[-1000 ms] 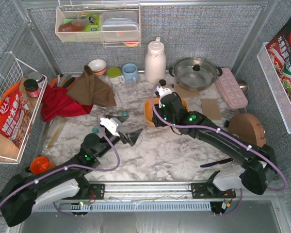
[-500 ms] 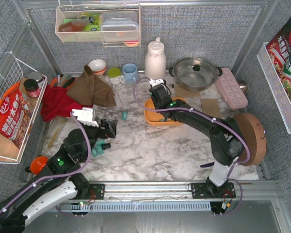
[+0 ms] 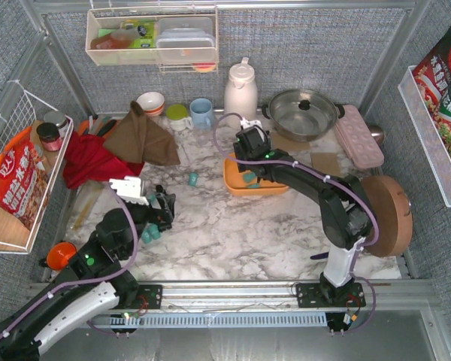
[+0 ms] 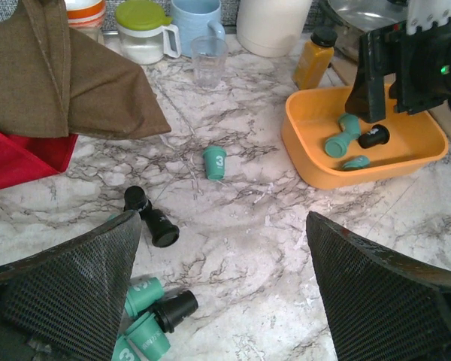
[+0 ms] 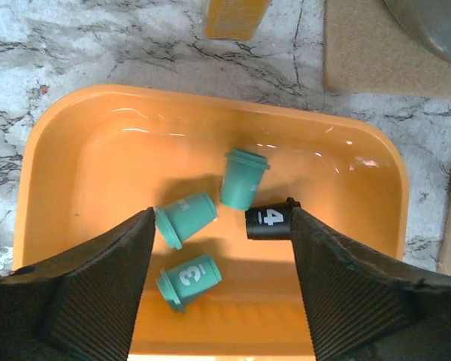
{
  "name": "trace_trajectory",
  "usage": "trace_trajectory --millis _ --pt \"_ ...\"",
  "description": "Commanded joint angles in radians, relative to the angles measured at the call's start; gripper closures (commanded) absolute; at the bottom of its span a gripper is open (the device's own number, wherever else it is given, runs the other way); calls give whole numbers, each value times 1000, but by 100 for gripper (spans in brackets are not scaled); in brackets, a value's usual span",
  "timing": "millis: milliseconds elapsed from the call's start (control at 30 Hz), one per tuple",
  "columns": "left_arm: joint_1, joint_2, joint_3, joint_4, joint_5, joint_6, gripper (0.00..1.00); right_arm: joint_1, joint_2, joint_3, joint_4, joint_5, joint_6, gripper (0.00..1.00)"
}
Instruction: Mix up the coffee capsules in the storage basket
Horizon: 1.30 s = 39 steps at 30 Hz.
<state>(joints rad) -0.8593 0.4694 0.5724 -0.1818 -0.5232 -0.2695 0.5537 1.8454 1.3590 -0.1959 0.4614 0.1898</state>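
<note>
I need to next move my left gripper to the capsule cluster's near edge (image 3: 146,237) (image 4: 125,351) and close it on the teal capsule nearest the metal rail.
The orange storage basket (image 3: 235,185) sits mid-table, and also shows in the left wrist view (image 4: 316,174). In the right wrist view (image 5: 83,150) it holds three teal capsules (image 5: 244,179) and one black capsule (image 5: 269,222). My right gripper (image 5: 222,222) is open and empty, hovering above the basket (image 3: 249,173), its fingers either side of the capsules. My left gripper (image 3: 164,207) is open and empty over the marble (image 4: 224,226). A cluster of teal and black capsules (image 4: 154,316) lies by its left finger. Two black capsules (image 4: 152,219) and one teal capsule (image 4: 215,162) lie further out.
An amber bottle (image 4: 316,64) stands just behind the basket. A clear glass (image 4: 209,60), a blue mug (image 3: 201,113), a white thermos (image 3: 240,94), a pot (image 3: 304,113) and a pink egg tray (image 3: 358,135) line the back. Brown cloth (image 3: 143,135) and red cloth (image 3: 90,162) lie left.
My left gripper has drawn back to the left, toward the loose capsule cluster. My right arm has swung down and its gripper has shifted to the basket's back-left part.
</note>
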Motion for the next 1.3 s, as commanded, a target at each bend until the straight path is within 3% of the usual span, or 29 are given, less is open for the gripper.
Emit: trace_trajectory --millis 0,200,467,867,1100,1200,1267 --pt "2 19 10 -7 -12 -8 1 -3 -54 -18 -20 -7 38 20" --pt "2 74 48 -70 -80 -143 1 -3 -235 -158 21 -8 62 18" --pt "1 175 6 -238 -287 -591 1 0 -513 -437 100 -67 63 18" --pt "28 311 -48 -478 -301 -1080 1 -1 -703 -650 208 -90 29 18" --pt "59 276 -173 -551 -178 -1312 17 -2 -767 -658 195 -115 16 18" --pt "68 202 -232 -564 -142 -1366 33 -1 -781 -658 186 -114 14 18" --pt "75 148 -272 -562 -134 -1373 38 -1 -789 -658 182 -116 14 18"
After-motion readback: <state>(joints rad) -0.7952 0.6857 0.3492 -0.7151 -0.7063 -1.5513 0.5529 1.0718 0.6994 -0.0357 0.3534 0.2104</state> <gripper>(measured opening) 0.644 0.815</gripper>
